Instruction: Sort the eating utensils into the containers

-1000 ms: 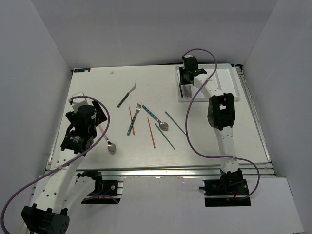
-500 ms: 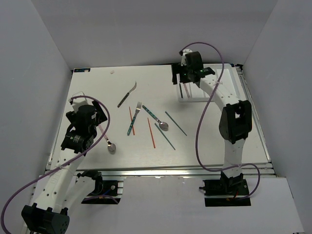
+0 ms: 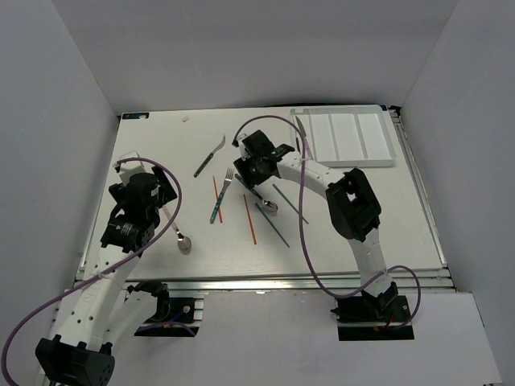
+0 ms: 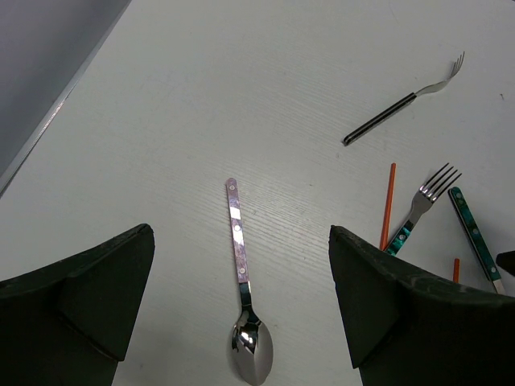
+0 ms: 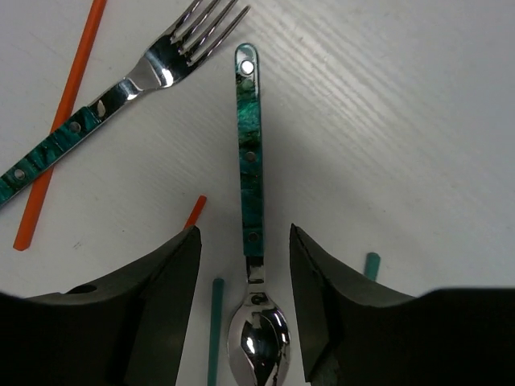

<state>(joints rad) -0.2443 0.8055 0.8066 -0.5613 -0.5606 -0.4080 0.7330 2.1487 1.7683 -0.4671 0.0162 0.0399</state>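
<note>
The pink-handled spoon is next for my left gripper, which should go to it and close on its handle's lower part (image 3: 172, 222) (image 4: 241, 256), nearer the spoon's bowl than the handle's loose end.
The teal-handled spoon (image 5: 248, 161) lies on the table, its neck between my right gripper's (image 5: 245, 297) open fingers (image 5: 161, 305), which hover low over it without touching. In the top view that gripper (image 3: 251, 170) is over the spoon (image 3: 259, 195) at mid-table. A teal-handled fork (image 3: 220, 199), two red chopsticks (image 3: 250, 219) and two teal chopsticks (image 3: 273, 225) lie around it. A pink-handled spoon (image 4: 239, 257) lies below my open, empty left gripper (image 4: 241, 301), at the left of the top view (image 3: 153, 197). The white four-compartment tray (image 3: 346, 138) stands at the back right.
A dark-handled fork (image 3: 209, 155) lies at the back, left of centre; it also shows in the left wrist view (image 4: 402, 106). The right arm's purple cable (image 3: 306, 209) loops over the table's middle. White walls close in the table on three sides.
My right arm has swung from the tray at the back right to mid-table and now sits over the teal spoon. The left arm has not moved.
</note>
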